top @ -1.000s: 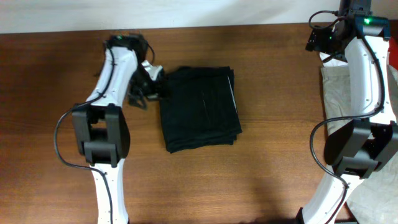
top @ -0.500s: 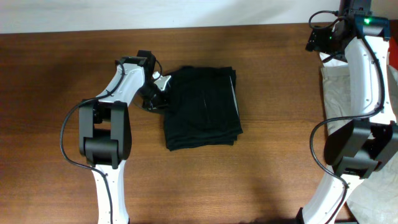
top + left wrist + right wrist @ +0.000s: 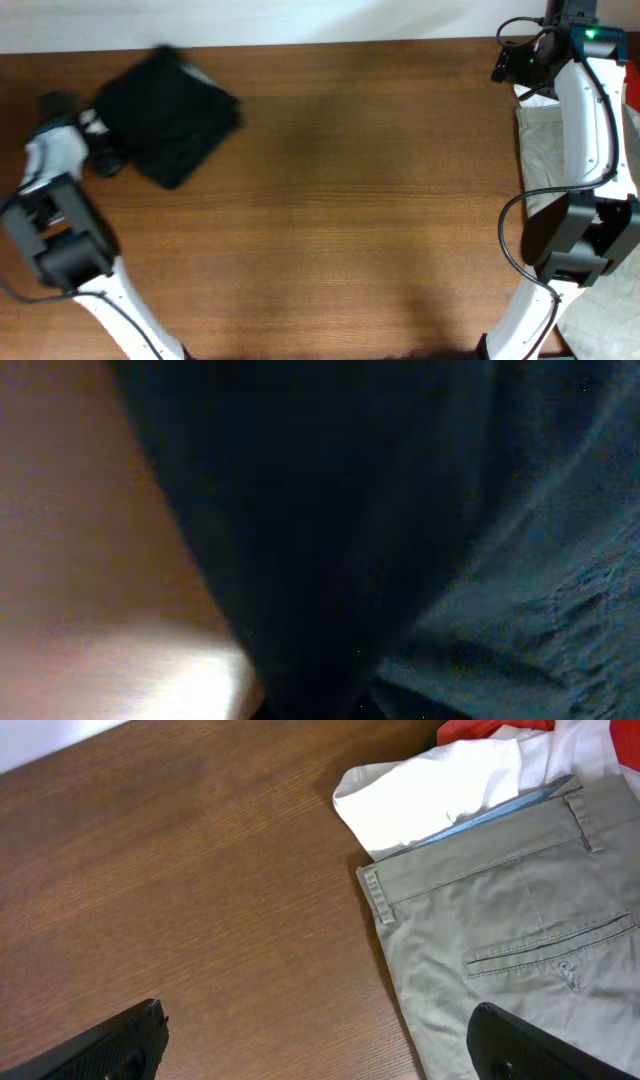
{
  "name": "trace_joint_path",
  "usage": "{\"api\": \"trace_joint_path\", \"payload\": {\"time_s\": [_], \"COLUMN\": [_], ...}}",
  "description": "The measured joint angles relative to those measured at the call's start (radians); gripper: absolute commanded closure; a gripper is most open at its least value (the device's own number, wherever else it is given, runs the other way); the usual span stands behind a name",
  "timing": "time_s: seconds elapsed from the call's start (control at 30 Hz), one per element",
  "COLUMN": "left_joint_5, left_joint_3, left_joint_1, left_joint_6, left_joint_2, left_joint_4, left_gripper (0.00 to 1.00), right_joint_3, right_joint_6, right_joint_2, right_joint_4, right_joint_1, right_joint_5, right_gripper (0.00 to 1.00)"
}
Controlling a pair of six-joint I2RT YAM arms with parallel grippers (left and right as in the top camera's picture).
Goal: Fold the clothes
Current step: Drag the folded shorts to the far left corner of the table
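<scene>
The robot's left gripper will release the folded black garment on its own side's far table corner (image 3: 106,94), along the far edge of the table.
The folded black garment (image 3: 168,115) lies at the table's far left corner, blurred with motion. My left gripper (image 3: 108,143) is at its left edge, shut on the cloth. In the left wrist view dark fabric (image 3: 400,520) fills the middle and right of the frame and hides the fingers, with bare table at the left. My right gripper (image 3: 518,64) hangs at the far right, open and holding nothing. Its two fingertips (image 3: 135,1030) stand wide apart, the left over bare wood, the right over khaki trousers (image 3: 500,920).
Khaki trousers (image 3: 538,150) lie at the table's right edge under the right arm, with more pale cloth (image 3: 600,315) at the near right. A white garment (image 3: 440,790) and red cloth (image 3: 490,730) lie beyond the trousers. The brown wooden table (image 3: 350,200) spans the view.
My left gripper shut on the black garment's left edge and swept it from the table's middle to the far left corner. The right arm has not moved.
</scene>
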Motion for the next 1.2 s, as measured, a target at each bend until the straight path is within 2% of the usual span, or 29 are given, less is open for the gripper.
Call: {"api": "trace_joint_path", "payload": {"time_s": [0.13,0.27,0.37,0.5,0.7,0.8,0.9,1.0,1.03,1.1,1.17,1.2], "left_joint_5": [-0.015,-0.004,-0.020,-0.043,-0.097,-0.099,-0.110,-0.134,-0.140,-0.148,-0.156,-0.159], "left_joint_3": [0.000,0.000,0.000,0.000,-0.002,-0.002,-0.002,-0.002,-0.002,-0.002,0.005,0.017], "left_joint_1": [0.226,0.315,0.290,0.169,0.045,0.049,0.051,0.050,0.050,0.051,0.052,0.052], "left_joint_6": [-0.062,-0.082,-0.100,-0.163,-0.237,-0.229,-0.158,-0.117,-0.111,-0.097,-0.080,-0.064], "left_joint_2": [0.000,0.000,-0.001,-0.001,0.014,0.038,0.048,0.055,0.056,0.059,0.059,0.058], "left_joint_4": [-0.008,-0.017,-0.004,0.058,0.203,0.273,0.320,0.360,0.372,0.393,0.407,0.404], "left_gripper": [0.99,0.99,0.99,0.99,0.98,0.96,0.91,0.92,0.82,0.34,0.24,0.23], "right_joint_3": [0.000,0.000,0.000,0.000,0.000,0.000,0.000,0.000,0.000,0.000,0.000,0.000], "right_joint_6": [0.000,0.000,0.000,0.000,0.000,0.000,0.000,0.000,0.000,0.000,0.000,0.000], "right_joint_2": [0.000,0.000,0.000,0.000,0.000,0.000,0.000,0.000,0.000,0.000,0.000,0.000], "right_joint_4": [0.000,0.000,0.000,0.000,0.000,0.000,0.000,0.000,0.000,0.000,0.000,0.000], "right_joint_1": [0.000,0.000,0.000,0.000,0.000,0.000,0.000,0.000,0.000,0.000,0.000,0.000], "right_joint_5": [0.000,0.000,0.000,0.000,0.000,0.000,0.000,0.000,0.000,0.000,0.000,0.000], "right_gripper": [0.01,0.01,0.01,0.01,0.01,0.01,0.01,0.01,0.01,0.01,0.01,0.01]}}
